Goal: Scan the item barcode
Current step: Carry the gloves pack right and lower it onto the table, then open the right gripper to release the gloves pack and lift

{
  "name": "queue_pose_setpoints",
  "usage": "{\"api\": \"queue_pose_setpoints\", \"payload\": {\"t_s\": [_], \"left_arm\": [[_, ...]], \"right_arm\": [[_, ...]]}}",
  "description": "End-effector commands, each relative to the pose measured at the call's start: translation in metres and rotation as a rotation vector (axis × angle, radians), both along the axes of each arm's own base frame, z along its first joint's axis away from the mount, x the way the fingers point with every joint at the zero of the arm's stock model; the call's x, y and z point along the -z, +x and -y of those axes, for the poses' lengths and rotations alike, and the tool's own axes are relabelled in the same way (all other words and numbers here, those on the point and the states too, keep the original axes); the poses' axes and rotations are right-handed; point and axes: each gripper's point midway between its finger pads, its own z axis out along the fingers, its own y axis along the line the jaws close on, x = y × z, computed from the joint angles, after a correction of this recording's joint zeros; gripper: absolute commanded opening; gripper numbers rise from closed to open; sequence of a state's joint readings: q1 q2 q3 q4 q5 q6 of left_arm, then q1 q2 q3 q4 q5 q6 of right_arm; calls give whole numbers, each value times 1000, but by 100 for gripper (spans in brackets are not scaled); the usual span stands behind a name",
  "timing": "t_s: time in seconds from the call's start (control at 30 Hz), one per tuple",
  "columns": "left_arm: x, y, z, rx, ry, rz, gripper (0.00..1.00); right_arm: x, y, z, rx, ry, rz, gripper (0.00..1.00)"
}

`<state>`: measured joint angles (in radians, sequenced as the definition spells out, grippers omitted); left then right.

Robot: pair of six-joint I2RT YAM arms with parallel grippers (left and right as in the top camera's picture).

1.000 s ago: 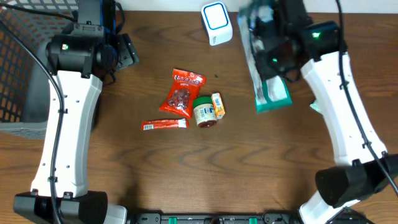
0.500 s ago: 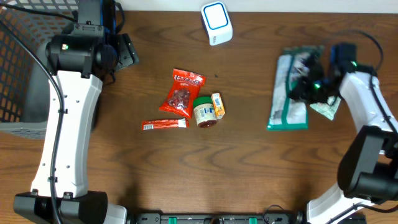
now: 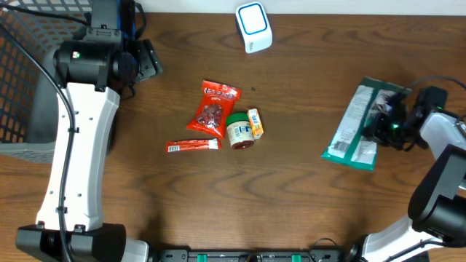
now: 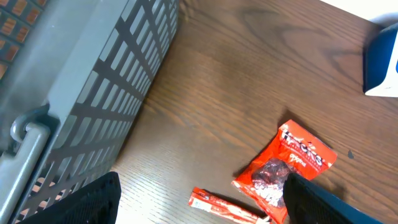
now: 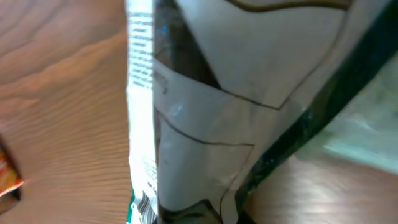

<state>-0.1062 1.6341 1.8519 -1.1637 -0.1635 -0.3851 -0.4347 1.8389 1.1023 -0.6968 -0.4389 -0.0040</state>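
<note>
The robot's right gripper needs to lay the green and white packet down flat on the wood [image 3: 361,130] beside the pale green packet.
A green and white packet [image 3: 353,125] is at the right side of the table, tilted, and my right gripper [image 3: 386,124] is shut on its right edge. The packet [image 5: 205,112] fills the right wrist view, with a barcode [image 5: 144,202] at its lower left corner; the fingers themselves are hidden there. The white and blue scanner [image 3: 253,27] stands at the back centre, well to the left of the packet. My left gripper [image 3: 145,62] hangs open at the back left with nothing in it. Its view shows both dark fingers [image 4: 93,199] wide apart above the wood.
A red snack bag [image 3: 213,108], a small jar [image 3: 238,131], a yellow box [image 3: 255,122] and a red stick pack [image 3: 192,145] lie mid-table. A grey wire basket [image 3: 22,73] stands at the left edge. Part of the scanner [image 4: 380,62] shows in the left wrist view.
My right arm has swung the packet from beside the scanner at the back out to the right and forward. The left arm has not moved.
</note>
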Motion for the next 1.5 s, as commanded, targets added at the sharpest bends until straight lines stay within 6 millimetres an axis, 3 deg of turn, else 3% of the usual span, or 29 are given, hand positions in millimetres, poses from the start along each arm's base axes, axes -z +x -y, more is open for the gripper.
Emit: {"api": "queue_pose_setpoints", "payload": {"t_s": [0.0,0.2,0.4,0.5,0.6,0.67,0.73,0.97,1.0,1.03,1.07,1.1,1.33,1.4,1.47], "left_arm": [[-9,-3,-3,-2,9,22,84],[-9,-3,-3,-2,9,22,84],[-9,-3,-3,-2,9,22,84],[-9,-3,-3,-2,9,22,84],[-9,-3,-3,-2,9,23,84],[-9,-3,-3,-2,9,23,84],[-9,-3,-3,-2,9,23,84],[-9,-3,-3,-2,9,22,84],[-9,-3,-3,-2,9,23,84],[-9,-3,-3,-2,9,22,84],[-9,-3,-3,-2,9,22,84],[-9,-3,-3,-2,9,23,84],[-9,-3,-3,-2,9,22,84],[-9,-3,-3,-2,9,23,84],[-9,-3,-3,-2,9,23,84]], "right_arm": [[5,-14,29,105,-90,-86,1],[-5,-24,53,158,-203,-178,2],[-27,-19,65,158,-320,-219,2],[-32,-6,54,85,-317,-176,2],[-34,7,16,-83,-222,-95,1],[-34,7,1,-144,-215,-94,2],[-31,3,-1,-163,-252,-125,5],[-19,-10,8,-180,-358,-194,22],[-18,-13,8,-179,-358,-201,31],[-17,-15,10,-177,-364,-208,49],[-16,-16,12,-174,-372,-214,60],[-16,-15,15,-169,-383,-213,65],[-19,0,18,-161,-405,-157,80],[-22,6,4,-174,-332,-117,80],[-29,18,-23,-198,-188,-42,77]]}}
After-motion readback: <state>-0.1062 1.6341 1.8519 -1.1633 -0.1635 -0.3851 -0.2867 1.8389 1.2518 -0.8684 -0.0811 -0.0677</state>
